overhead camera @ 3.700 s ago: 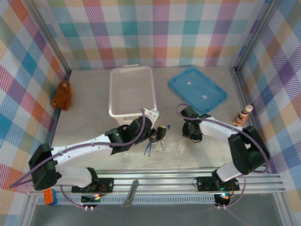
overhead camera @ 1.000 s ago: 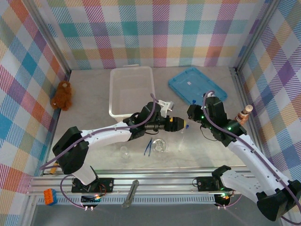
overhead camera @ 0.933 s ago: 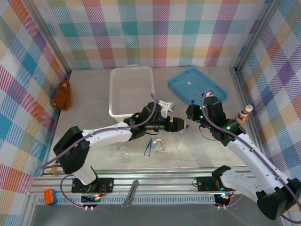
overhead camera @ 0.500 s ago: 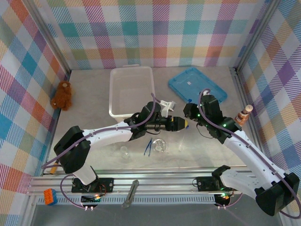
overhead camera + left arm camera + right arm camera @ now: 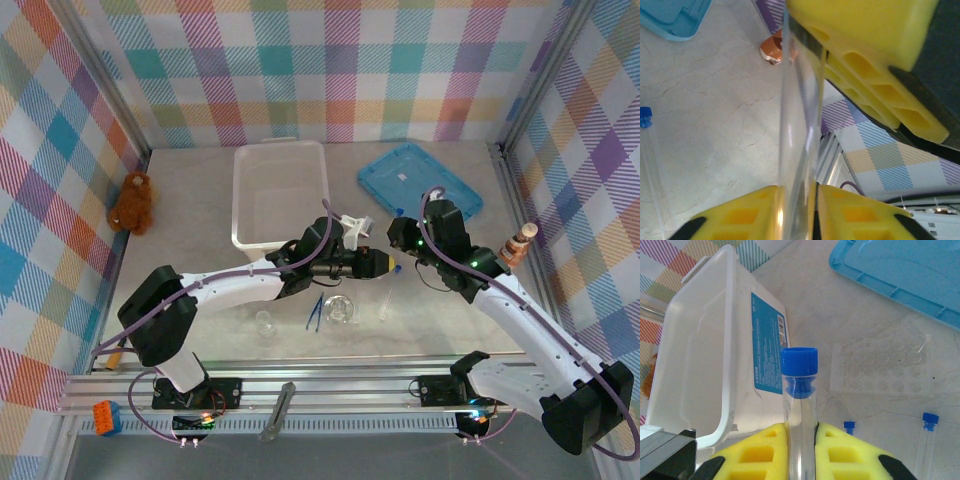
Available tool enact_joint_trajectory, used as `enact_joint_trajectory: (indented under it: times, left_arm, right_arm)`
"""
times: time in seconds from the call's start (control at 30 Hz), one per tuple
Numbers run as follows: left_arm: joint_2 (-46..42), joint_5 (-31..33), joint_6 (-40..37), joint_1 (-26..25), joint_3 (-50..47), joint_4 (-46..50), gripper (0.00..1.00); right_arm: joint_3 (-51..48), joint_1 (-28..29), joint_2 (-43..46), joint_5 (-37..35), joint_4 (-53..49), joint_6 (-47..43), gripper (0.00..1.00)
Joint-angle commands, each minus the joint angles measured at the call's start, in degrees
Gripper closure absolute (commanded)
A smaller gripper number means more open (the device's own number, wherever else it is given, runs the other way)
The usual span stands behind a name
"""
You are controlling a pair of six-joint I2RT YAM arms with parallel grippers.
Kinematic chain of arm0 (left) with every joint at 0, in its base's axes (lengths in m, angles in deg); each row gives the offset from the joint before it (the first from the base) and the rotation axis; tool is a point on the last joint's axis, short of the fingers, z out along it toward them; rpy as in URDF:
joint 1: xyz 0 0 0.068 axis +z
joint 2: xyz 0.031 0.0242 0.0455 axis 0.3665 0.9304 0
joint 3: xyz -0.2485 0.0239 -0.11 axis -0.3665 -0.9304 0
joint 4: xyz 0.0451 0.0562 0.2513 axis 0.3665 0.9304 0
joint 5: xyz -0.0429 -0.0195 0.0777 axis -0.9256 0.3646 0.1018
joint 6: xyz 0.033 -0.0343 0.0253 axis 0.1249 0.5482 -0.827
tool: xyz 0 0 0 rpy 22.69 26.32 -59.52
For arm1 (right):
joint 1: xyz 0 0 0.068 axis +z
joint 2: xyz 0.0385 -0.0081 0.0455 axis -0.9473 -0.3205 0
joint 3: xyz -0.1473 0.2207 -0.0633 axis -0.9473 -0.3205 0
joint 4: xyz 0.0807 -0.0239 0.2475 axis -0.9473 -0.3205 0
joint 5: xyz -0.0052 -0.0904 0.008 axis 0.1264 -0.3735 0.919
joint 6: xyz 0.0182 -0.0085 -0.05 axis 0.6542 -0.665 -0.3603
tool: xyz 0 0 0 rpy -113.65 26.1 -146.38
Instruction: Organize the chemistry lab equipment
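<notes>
I am holding the tube in my right gripper with its blue cap pointing ahead, so I need to steady the tube with my left gripper while my right gripper takes the cap end (image 5: 800,386).
A thin clear tube (image 5: 800,405) with a blue cap (image 5: 799,361) stands between the yellow pads of my right gripper (image 5: 800,427), which is shut on it. In the left wrist view the same tube (image 5: 799,110) runs up from between the pads of my left gripper (image 5: 797,191), also shut on it. The two grippers meet tip to tip above mid-table, left gripper (image 5: 383,263) and right gripper (image 5: 400,240). Below them on the table lie a small glass beaker (image 5: 340,308), dark-blue tweezers (image 5: 315,312), a second small beaker (image 5: 264,322) and another capped tube (image 5: 386,300).
A clear plastic bin (image 5: 281,230) stands at the back centre, with a blue lid (image 5: 420,190) to its right. A clear well plate (image 5: 881,365) lies between them. A teddy bear (image 5: 132,202) sits at the left wall and a bottle figure (image 5: 516,245) at the right.
My left gripper's jaws have closed onto the tube that the right gripper holds. The right gripper has shifted a little left toward the left one.
</notes>
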Motion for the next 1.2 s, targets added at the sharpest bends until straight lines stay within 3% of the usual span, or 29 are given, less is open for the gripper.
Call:
enact_joint_trajectory:
  times: [0.0, 0.1, 0.27, 0.43, 0.67, 0.77, 0.97, 1.17]
  left_arm:
    - [-0.35, -0.58, -0.56, 0.13, -0.54, -1.62, 0.83]
    - [-0.7, -0.17, -1.29, 0.08, -0.77, -1.45, 0.91]
    - [-1.45, 0.53, -2.66, 0.38, -0.97, -0.64, 0.93]
    - [-3.33, 1.7, -6.56, 1.37, -0.55, 3.55, 0.94]
    - [-5.84, 5.25, -16.96, 2.71, 0.04, 12.56, 0.94]
    - [-7.12, 6.48, -21.55, 2.93, -0.67, 14.93, 0.94]
    - [-9.57, 8.14, -28.79, 2.9, -2.48, 17.02, 0.95]
    - [-12.02, 7.66, -34.87, 2.94, -3.56, 18.67, 0.95]
  right_arm:
    - [0.38, 0.57, -0.33, 0.54, 1.8, 0.64, 0.84]
    - [0.21, 0.68, -0.15, 0.71, 1.71, 0.95, 0.84]
    - [0.46, 0.69, 0.09, 0.92, 0.67, 1.1, 0.83]
    - [4.44, 0.66, 1.12, 0.49, -5.11, -0.48, 0.58]
    - [12.84, -0.62, 1.63, 2.19, -16.23, -7.38, 0.51]
    - [16.96, -3.1, 0.2, 6.98, -20.79, -11.09, 0.45]
    - [20.17, -12.35, -4.46, 25.42, -24.44, -15.78, 0.43]
    - [19.69, -14.53, -8.43, 36.05, -23.37, -18.28, 0.43]
